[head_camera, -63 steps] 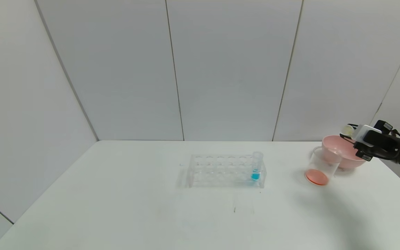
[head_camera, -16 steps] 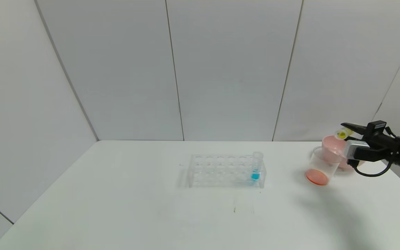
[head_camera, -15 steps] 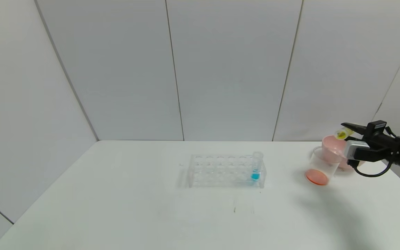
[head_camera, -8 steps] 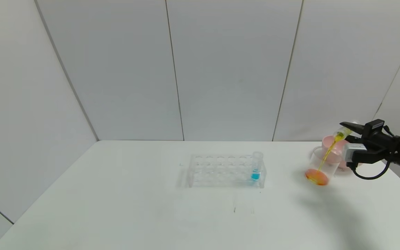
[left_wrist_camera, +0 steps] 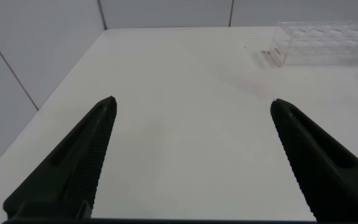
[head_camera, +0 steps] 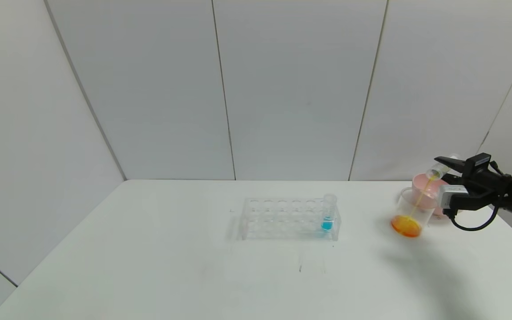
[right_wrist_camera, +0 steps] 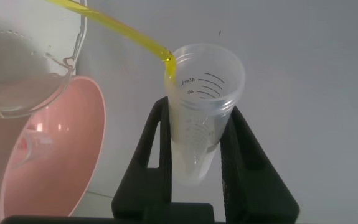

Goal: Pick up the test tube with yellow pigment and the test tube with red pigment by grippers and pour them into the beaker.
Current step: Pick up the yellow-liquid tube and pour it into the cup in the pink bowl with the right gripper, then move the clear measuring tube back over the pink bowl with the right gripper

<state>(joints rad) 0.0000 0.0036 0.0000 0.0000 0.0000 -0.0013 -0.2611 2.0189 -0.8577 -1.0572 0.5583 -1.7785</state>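
The test tube with yellow pigment, now tipped above the beaker, will be let go by my right gripper inside the pink bowl (head_camera: pixel 441 189) (right_wrist_camera: pixel 47 154) just behind the beaker.
My right gripper (head_camera: pixel 443 165) is shut on the test tube with yellow pigment (head_camera: pixel 438 170) and holds it tipped, mouth down, above the beaker (head_camera: pixel 413 212) at the table's right. A thin yellow stream falls from the tube's mouth into the beaker, whose bottom holds orange liquid. In the right wrist view the tube (right_wrist_camera: pixel 203 118) sits between the two black fingers (right_wrist_camera: pixel 150 155) and the stream leaves its rim toward the beaker's rim (right_wrist_camera: pixel 60 81). The test tube that held red pigment lies empty in the pink bowl. My left gripper (left_wrist_camera: pixel 192 107) is open and empty above bare table.
A pink bowl (head_camera: pixel 429 189) stands just behind the beaker, also in the right wrist view (right_wrist_camera: pixel 54 155). A clear tube rack (head_camera: pixel 289 218) stands mid-table with a blue-tipped tube (head_camera: pixel 328 212) at its right end. The table's right edge is close to the right arm.
My right gripper has rolled and tipped the yellow tube further over the beaker. The yellow liquid now streams out, and the beaker's liquid has turned from red-orange to deeper orange.
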